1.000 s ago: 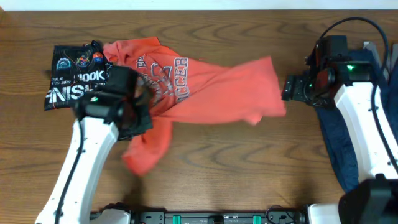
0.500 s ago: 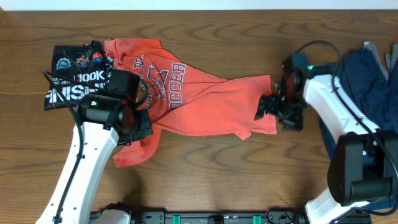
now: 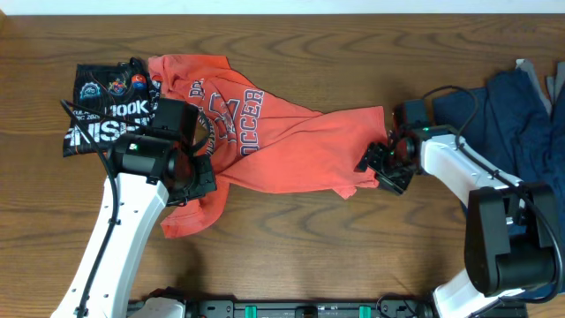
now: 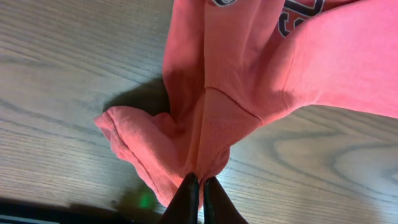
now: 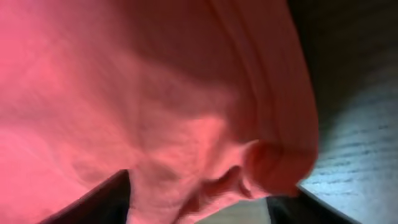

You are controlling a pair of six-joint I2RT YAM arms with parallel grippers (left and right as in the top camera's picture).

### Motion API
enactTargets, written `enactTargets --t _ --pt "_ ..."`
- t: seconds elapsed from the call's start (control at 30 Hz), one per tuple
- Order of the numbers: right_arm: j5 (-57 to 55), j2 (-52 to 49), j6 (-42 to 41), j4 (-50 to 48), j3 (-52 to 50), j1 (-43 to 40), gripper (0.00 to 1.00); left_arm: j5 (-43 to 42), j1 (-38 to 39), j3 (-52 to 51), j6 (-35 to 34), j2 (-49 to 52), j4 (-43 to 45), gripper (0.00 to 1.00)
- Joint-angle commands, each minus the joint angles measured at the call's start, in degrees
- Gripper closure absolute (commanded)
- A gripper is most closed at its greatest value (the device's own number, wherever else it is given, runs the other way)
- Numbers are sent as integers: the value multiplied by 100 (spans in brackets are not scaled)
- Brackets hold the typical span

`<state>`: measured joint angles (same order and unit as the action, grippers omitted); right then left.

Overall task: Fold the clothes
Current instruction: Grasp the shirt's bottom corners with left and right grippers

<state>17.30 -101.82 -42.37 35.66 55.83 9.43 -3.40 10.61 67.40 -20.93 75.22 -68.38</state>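
Note:
I should use my left gripper to let go of the bunched fold on bare wood [image 3: 266, 212], just below the front edge of the orange-red T-shirt, near "SOCCER".
The orange-red T-shirt [image 3: 291, 141] with its "SOCCER" print lies crumpled across the table from upper left to right of centre. My left gripper [image 3: 192, 174] is shut on a pinch of its lower-left fabric, seen between the closed fingers in the left wrist view [image 4: 198, 198], where the shirt [image 4: 249, 62] bunches up. My right gripper [image 3: 381, 168] is at the shirt's right hem. In the right wrist view its fingers [image 5: 199, 202] stand wide apart with the orange fabric [image 5: 155, 93] between them. The navy blue shirt [image 3: 512, 124] lies heaped at the far right.
A black printed T-shirt [image 3: 101, 119] lies folded at the upper left, touching the orange shirt's collar end. The wooden table [image 3: 309, 256] shows bare along the front. The right arm's cable loops over the navy shirt.
The right arm came down and left to the shirt's right edge, which now rests on the table, and its jaws now stand apart. The left arm has stayed put for the last half second.

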Motion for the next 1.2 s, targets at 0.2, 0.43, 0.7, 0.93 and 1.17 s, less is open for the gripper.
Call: enactTargets --t 0.2,0.43,0.7,0.93,1.17 --pt "-1545 -46 -216 -219 -118 -105 99 35 15 20 55 0 -15 94" --pt "-1585 533 907 297 597 -833 99 -651 396 20 50 2 101 94" --pt "-1609 785 1381 1091 1266 -1399 99 -1349 1648 20 -461 44 407 94" --pt "-1840 785 1377 1198 1266 -1484 99 -1325 2667 20 -249 184 433 38" --pt "-1884 785 1438 1215 1263 -1506 99 1084 2173 20 -752 184 -170 37"
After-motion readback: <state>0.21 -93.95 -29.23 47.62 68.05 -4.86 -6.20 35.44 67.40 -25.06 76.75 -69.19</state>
